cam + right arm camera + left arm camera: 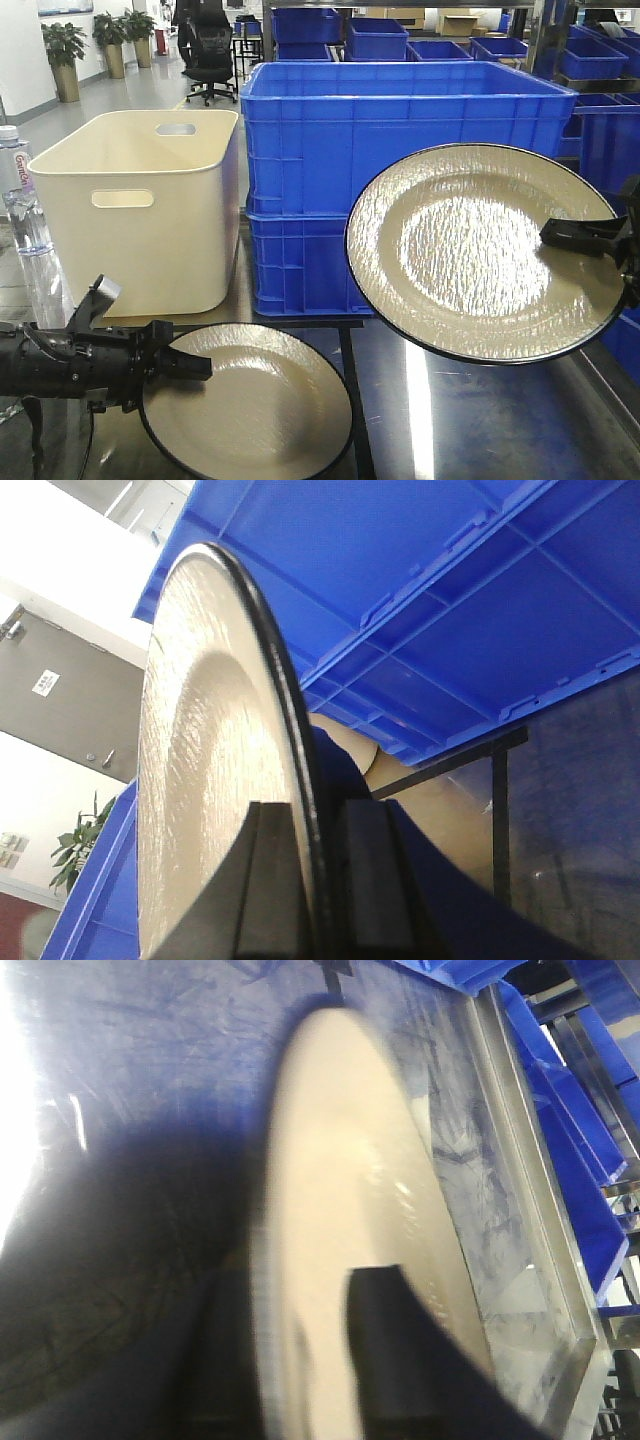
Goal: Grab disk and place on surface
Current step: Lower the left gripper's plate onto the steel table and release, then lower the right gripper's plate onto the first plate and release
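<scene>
My right gripper will release its tilted cream disk on top of the lower disk (240,394), so that the two are stacked.
Two cream disks with black rims are in view. In the front view, my left gripper (196,365) is open around the left rim of the lower disk (250,410), which sits low over the shiny metal surface (470,425). Whether it touches is unclear. The left wrist view is blurred: that disk (340,1190) runs edge-on between the jaws of my left gripper (300,1360). My right gripper (568,236) is shut on the right rim of the larger-looking disk (470,250), held tilted in the air. In the right wrist view, this disk (200,760) is pinched by my right gripper (318,880).
A cream plastic bin (150,200) stands at the back left, and stacked blue crates (400,130) stand behind both disks. A water bottle (20,200) is at the far left. A black tape line (352,400) crosses the tabletop between the disks.
</scene>
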